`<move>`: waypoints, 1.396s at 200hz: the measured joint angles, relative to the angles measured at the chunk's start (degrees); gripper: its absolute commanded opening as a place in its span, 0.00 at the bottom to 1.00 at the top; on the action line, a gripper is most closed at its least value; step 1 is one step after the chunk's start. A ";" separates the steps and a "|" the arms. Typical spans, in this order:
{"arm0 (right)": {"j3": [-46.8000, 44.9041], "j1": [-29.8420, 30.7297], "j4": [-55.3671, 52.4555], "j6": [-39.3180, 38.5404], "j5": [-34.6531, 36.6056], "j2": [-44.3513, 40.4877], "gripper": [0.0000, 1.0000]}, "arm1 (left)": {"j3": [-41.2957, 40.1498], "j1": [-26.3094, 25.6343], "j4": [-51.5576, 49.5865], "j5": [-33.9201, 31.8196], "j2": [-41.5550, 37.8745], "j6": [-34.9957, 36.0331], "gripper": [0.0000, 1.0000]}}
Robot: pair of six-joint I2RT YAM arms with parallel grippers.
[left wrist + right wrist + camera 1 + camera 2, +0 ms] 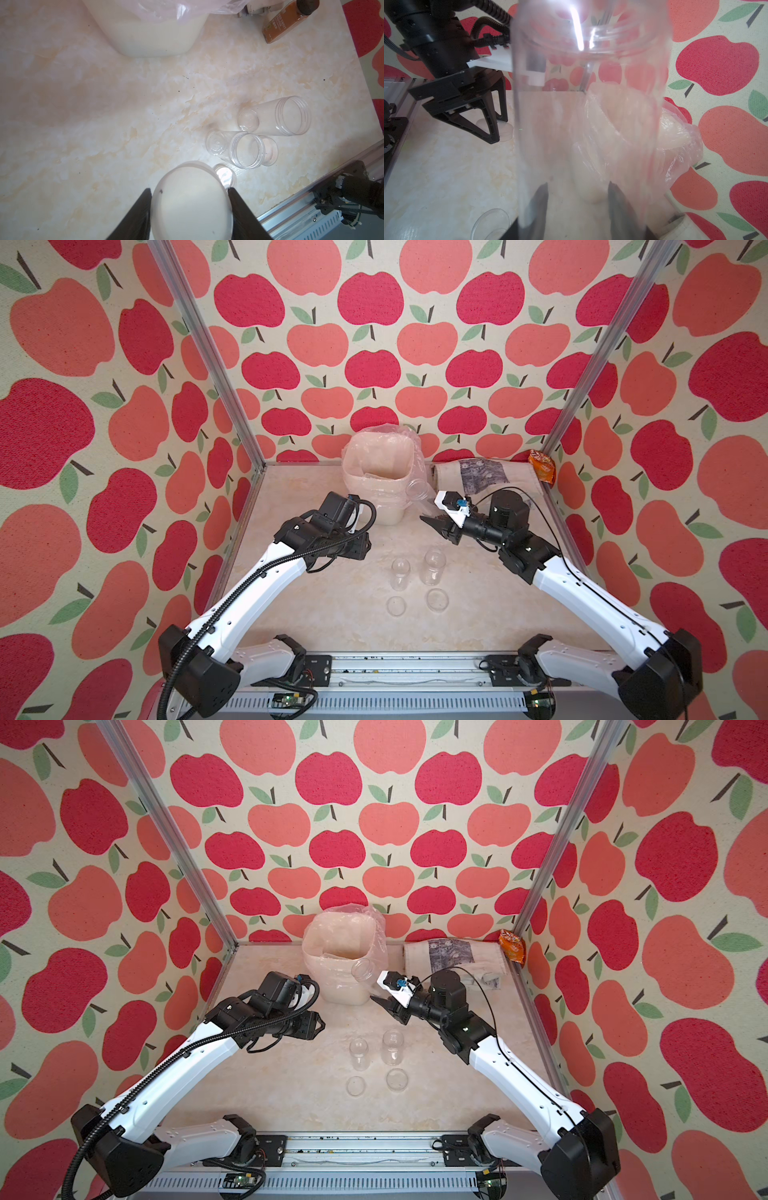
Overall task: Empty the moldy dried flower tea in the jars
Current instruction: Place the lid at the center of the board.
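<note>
Next, my left gripper lets go of the clear round lid on the table (354, 607) beside the smaller lid, making the lid row longer.
My right gripper (578, 185) is shut on a clear jar (591, 104), which is tilted with its open mouth at the rim of the white bin (376, 472) in both top views, jar (365, 971). This jar looks empty. My left gripper (190, 190) is shut on a clear round lid (190, 203), well above the table in front of the bin. Two more clear jars (400, 573) (434, 567) stand open mid-table, with two lids (395, 606) (437, 600) lying in front of them. No dried flower tea shows in any jar.
The bin has a loose plastic liner (679, 141). An amber jar with a black cap (286, 20) lies behind the right arm. A folded printed cloth (486, 475) and an orange packet (542, 466) are at the back right. Dark crumbs (185, 77) dot the table.
</note>
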 measured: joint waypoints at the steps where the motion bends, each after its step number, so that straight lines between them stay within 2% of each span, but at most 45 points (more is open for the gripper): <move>1: 0.00 0.00 0.00 0.00 0.00 0.00 0.00 | -0.13 -0.02 0.02 -0.09 -0.04 -0.11 0.05; 77: 0.00 -0.11 -0.85 0.61 -0.63 0.00 0.00 | -12.57 -4.66 4.28 -5.86 -4.20 -10.80 0.06; 123: 0.00 -0.11 -1.01 0.66 -1.05 0.00 0.00 | -20.70 -9.16 6.62 -9.16 -4.92 -17.79 0.06; 196: 0.00 -0.11 -1.57 0.66 -1.03 0.00 0.00 | -26.67 -13.20 12.17 -11.61 -0.15 -22.77 0.07; 242: 0.00 -0.11 -1.99 1.05 -1.03 0.00 0.00 | -28.02 -15.21 14.40 -11.34 3.63 -24.59 0.12; 279: 0.00 -0.11 -2.43 1.07 -1.03 0.02 0.00 | -28.37 -16.46 14.84 -11.02 4.13 -25.77 0.25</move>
